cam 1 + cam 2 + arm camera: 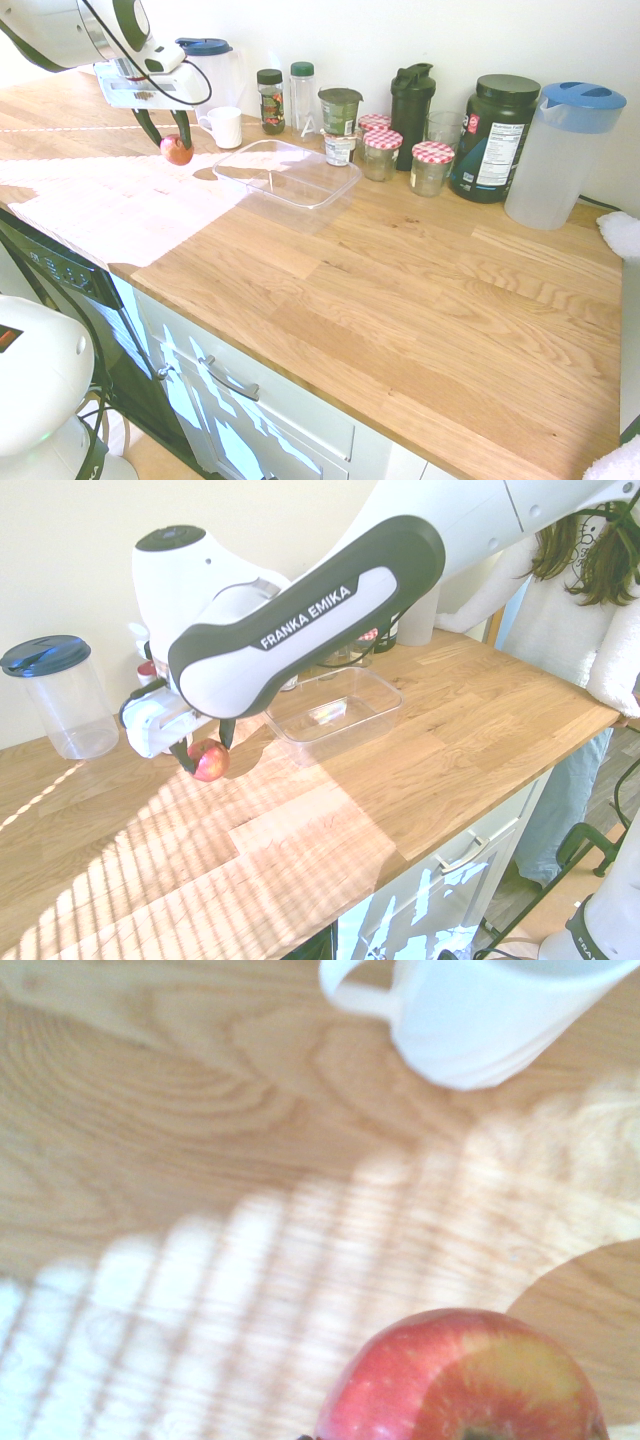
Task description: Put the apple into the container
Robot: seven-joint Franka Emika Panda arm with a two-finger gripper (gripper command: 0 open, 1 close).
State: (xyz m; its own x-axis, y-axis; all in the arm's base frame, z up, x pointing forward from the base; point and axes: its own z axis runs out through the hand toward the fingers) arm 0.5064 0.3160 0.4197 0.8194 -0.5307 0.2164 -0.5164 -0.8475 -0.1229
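The gripper needs to release the apple inside the clear container [288, 192], near its long side facing away from the wall.
A small red apple [176, 150] with yellowish patches sits between the fingers of my gripper [170, 145], which is shut on it. It hangs just above the wooden counter, left of the container [287, 172], a wide shallow clear plastic tray with nothing in it. From the other side, the apple [209, 760] and gripper [204, 752] are left of the tray [335, 712]. The apple [465, 1380] fills the lower part of the wrist view.
A white mug [225, 126] stands just behind the apple, also in the wrist view as the mug [480, 1015]. Spice bottles, checked-lid jars [432, 166], a dark tub [497, 136] and blue-lidded jugs [560, 152] line the wall. A person [585, 590] stands by the counter's far end.
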